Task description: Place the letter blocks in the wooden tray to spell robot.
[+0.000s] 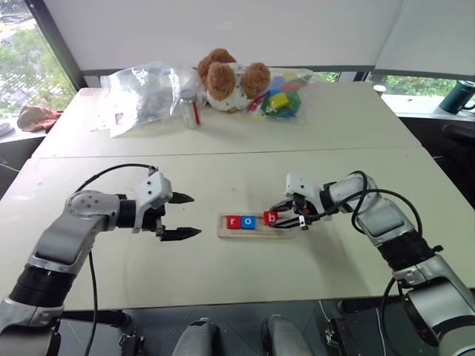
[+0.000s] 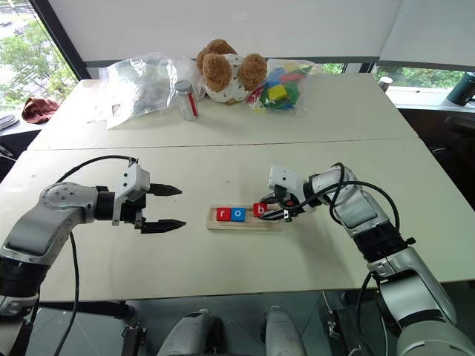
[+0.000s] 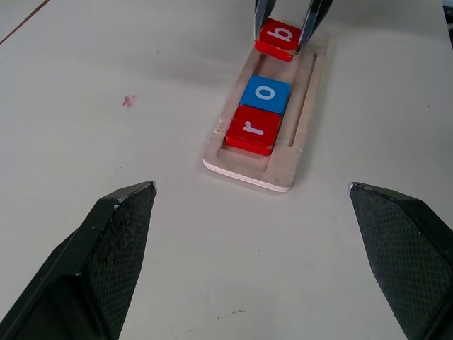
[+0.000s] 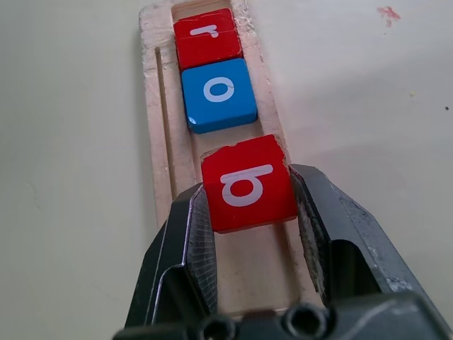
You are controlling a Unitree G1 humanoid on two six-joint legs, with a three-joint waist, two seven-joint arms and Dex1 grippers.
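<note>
My right gripper will put the red "b" block down in the wooden tray (image 1: 255,221) (image 4: 226,126) against the blue "o" block.
The wooden tray (image 1: 256,233) lies in the middle of the near table. A red "r" block (image 1: 233,221) sits at its left end, with a blue "o" block (image 1: 248,221) right beside it. My right gripper (image 1: 278,216) is shut on a red "b" block (image 4: 248,183), held tilted over the tray just right of the "o". My left gripper (image 1: 185,216) hovers open a short way left of the tray, nothing between its fingers (image 3: 117,241). The tray's right part lies under my right gripper.
On the far table stand a teddy bear (image 1: 226,78), a clear bag of multicoloured toy blocks (image 1: 283,95), a crumpled clear bag (image 1: 141,93) and a small jar (image 1: 191,109). A seam runs between the two tables behind the tray.
</note>
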